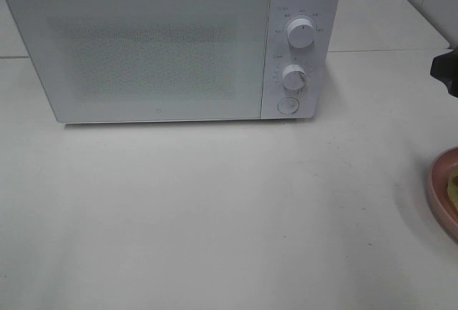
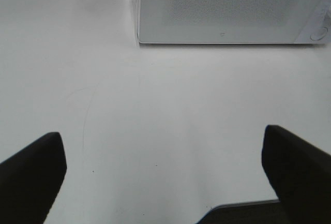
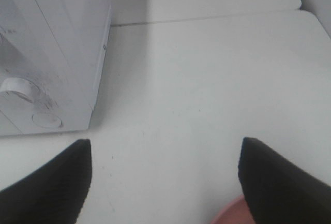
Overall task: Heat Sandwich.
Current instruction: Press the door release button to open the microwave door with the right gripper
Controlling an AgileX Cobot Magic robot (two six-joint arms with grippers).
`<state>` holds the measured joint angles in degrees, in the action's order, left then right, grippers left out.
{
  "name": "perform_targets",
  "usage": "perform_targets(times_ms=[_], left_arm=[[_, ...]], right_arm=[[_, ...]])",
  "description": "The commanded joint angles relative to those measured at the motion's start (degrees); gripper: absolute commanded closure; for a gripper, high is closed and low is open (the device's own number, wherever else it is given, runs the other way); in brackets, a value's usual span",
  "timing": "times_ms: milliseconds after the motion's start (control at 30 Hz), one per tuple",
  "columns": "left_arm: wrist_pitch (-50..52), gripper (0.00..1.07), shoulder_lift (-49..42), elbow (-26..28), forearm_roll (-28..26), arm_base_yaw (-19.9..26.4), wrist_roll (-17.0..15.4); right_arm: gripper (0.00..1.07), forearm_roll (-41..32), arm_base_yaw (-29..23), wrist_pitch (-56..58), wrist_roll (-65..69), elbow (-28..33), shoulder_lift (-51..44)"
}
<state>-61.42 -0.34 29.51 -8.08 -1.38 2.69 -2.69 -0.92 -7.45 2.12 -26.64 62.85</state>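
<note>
The right gripper of mine should next move to the round button [image 1: 288, 105] [image 3: 46, 120] below the knobs on the microwave, close on the way, and press the button with its fingers shut.
The sandwich [image 1: 454, 181] shows only as a yellow-green sliver on a pink plate [image 1: 438, 185] cut off by the right edge of the exterior view. A closed white microwave [image 1: 172, 45] stands at the back of the table. My right gripper [image 3: 165, 141] is open and holds nothing; it hangs over the table beside the microwave's control panel [image 3: 31, 105], with the plate's rim [image 3: 230, 214] just under one finger. My left gripper [image 2: 163, 133] is wide open and holds nothing, hovering over bare table in front of the microwave door [image 2: 227, 12].
The microwave has two knobs [image 1: 300, 32] [image 1: 293, 77] and a round button [image 1: 288, 105] on its right side. A black part of the right arm [image 1: 445, 72] enters at the right edge. A seam [image 3: 207, 18] crosses the white table behind.
</note>
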Motion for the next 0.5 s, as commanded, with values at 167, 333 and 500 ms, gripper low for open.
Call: perform_targets(times_ms=[167, 333, 500], left_arm=[[0.23, 0.1, -1.09, -0.11, -0.63, -0.4, 0.0], [0.23, 0.1, -0.92, -0.11, -0.63, -0.4, 0.0], [0.23, 0.1, -0.92, -0.11, -0.63, -0.4, 0.0]], right_arm=[[0.31, -8.42, -7.16, -14.38, -6.76, 4.24, 4.13], [0.31, -15.81, -13.41, -22.86, -13.06, 5.96, 8.65], [0.31, -23.84, -20.05, -30.65, -17.53, 6.07, 12.95]])
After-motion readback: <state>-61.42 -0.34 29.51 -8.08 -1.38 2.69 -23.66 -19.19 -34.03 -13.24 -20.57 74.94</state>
